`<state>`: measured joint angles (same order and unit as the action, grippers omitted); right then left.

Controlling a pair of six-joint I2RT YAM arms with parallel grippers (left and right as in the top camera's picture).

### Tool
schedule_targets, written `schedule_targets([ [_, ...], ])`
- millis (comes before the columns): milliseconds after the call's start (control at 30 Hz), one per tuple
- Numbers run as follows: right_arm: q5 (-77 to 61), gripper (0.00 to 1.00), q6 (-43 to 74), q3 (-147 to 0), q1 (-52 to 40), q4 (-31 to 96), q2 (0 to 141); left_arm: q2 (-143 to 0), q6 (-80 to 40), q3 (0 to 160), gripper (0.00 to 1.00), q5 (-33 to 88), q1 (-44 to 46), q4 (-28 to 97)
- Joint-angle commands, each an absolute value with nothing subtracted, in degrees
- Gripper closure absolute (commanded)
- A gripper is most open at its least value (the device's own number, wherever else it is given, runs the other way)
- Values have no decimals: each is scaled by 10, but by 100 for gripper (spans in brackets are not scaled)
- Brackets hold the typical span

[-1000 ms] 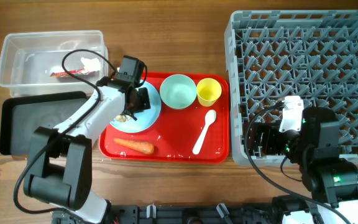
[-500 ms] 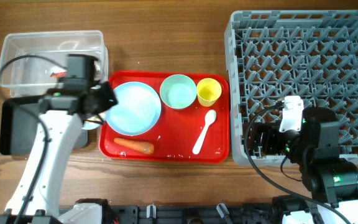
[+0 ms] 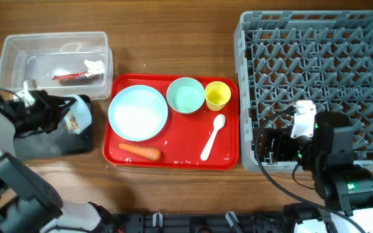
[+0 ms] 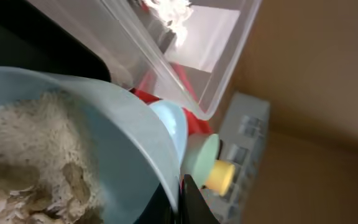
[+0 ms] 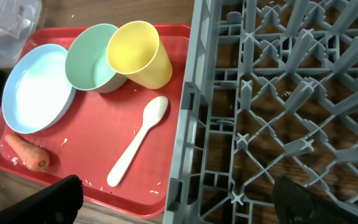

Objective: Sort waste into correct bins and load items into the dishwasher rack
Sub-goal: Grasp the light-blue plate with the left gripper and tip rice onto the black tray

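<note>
Next, my left gripper lets go of the light blue bowl on the red tray [image 3: 190,132] between the blue dish and the spoon.
My left gripper [image 3: 62,114] is shut on the rim of a light blue bowl [image 3: 78,115], tilted over the black tray [image 3: 50,144]. In the left wrist view the fingers [image 4: 182,200] pinch the bowl wall [image 4: 123,143], and beige food scraps [image 4: 30,155] lie inside. The clear tub [image 3: 8,53] holds the red wrapper [image 3: 75,76] and white tissue [image 3: 94,66]. On the red tray [image 3: 228,155] lie the blue dish [image 3: 138,113], mint bowl [image 3: 185,94], yellow cup [image 3: 217,95], spoon [image 3: 212,137] and carrot stick [image 3: 139,151]. My right gripper [image 5: 179,208] is open and empty at the grey rack's [image 3: 316,71] front left edge.
The rack stands close against the red tray's right side. In the right wrist view the rack wall [image 5: 188,124] runs between my fingers, with the spoon [image 5: 138,149] and yellow cup [image 5: 135,53] to its left. Bare wood table [image 3: 173,39] lies behind the tray.
My left arm has swung left from the blue dish, carrying the light blue bowl with scraps to above the black tray. The right arm has not moved.
</note>
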<state>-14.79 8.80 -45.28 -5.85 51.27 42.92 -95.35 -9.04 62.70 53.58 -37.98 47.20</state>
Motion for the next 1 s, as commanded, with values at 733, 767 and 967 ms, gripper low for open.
schedule_targets([
  [733, -147, 0, 91, -463, -60, 512, 428, -1014, 103, 637, 96, 799, -474, 573],
  [767, -147, 0, 91, -463, -60, 513, 428, -1014, 103, 637, 96, 798, -474, 572],
  [967, -147, 0, 92, -463, -60, 513, 429, -1014, 103, 637, 96, 771, -475, 556],
])
